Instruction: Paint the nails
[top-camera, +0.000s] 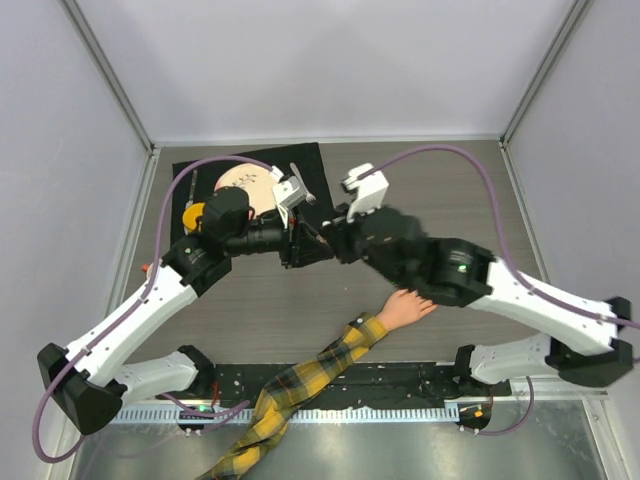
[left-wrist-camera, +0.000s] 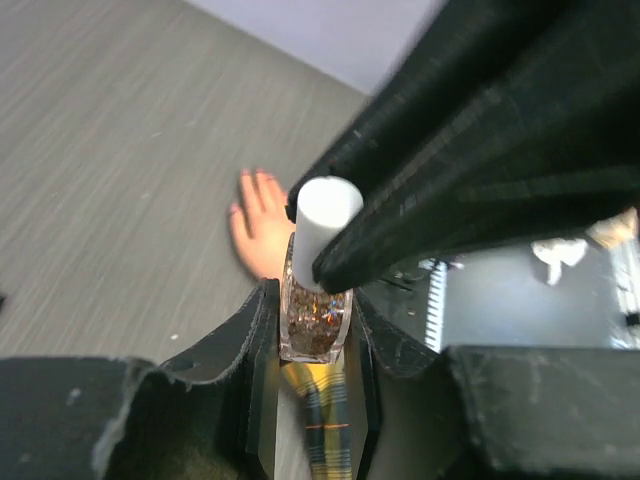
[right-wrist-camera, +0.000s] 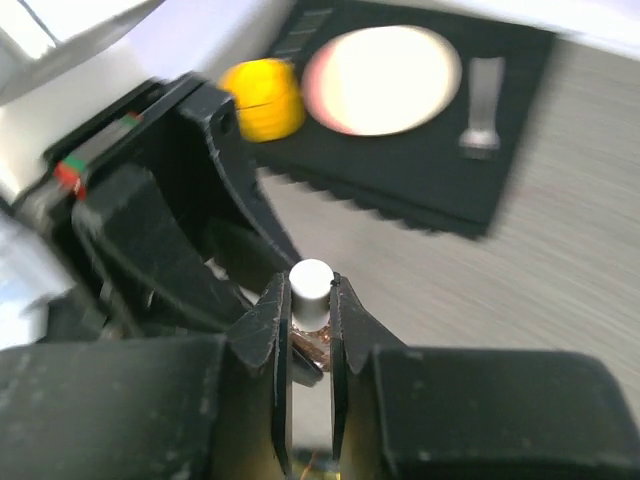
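Next, my right gripper puts the nail polish bottle, now held above the table, down on the table (top-camera: 364, 282) between the black mat and the mannequin hand.
My left gripper (left-wrist-camera: 315, 335) is shut on the glass body of a glitter nail polish bottle (left-wrist-camera: 314, 320) and holds it above the table. My right gripper (right-wrist-camera: 310, 300) is shut on the bottle's white cap (right-wrist-camera: 310, 288); the cap also shows in the left wrist view (left-wrist-camera: 326, 215). In the top view both grippers meet mid-table, left (top-camera: 303, 243) and right (top-camera: 335, 240), hiding the bottle. The pale mannequin hand (top-camera: 405, 306) lies on the table below the right arm, on a yellow plaid sleeve (top-camera: 310, 375). Its fingers (left-wrist-camera: 256, 215) show beyond the bottle; the nails are too small to make out.
A black mat (top-camera: 305, 165) at the back holds a pink round dish (top-camera: 243, 183), a yellow object (top-camera: 192, 217) and a silver tool (top-camera: 303, 184). White walls enclose the table. A black rail (top-camera: 400, 385) runs along the near edge.
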